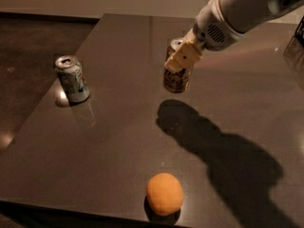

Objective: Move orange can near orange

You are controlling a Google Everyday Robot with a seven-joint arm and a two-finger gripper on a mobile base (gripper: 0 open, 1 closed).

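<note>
I need to release the orange can upright on the dark table (170, 161), just behind the orange.
My gripper (183, 61) is shut on the orange can (175, 80), an orange-brown can with pale lettering and a silver top. It holds the can upright, lifted off the dark table (118, 141), above its own shadow in the middle of the table. The pale fingers (182, 57) cover the can's upper side. The orange (164, 194), round and plain, lies near the table's front edge, well below the can in the view and slightly to its left.
A silver-white can with green markings (72, 79) stands upright at the table's left side. The arm (242, 8) reaches in from the upper right. The table's left edge runs diagonally; a dark floor lies beyond it.
</note>
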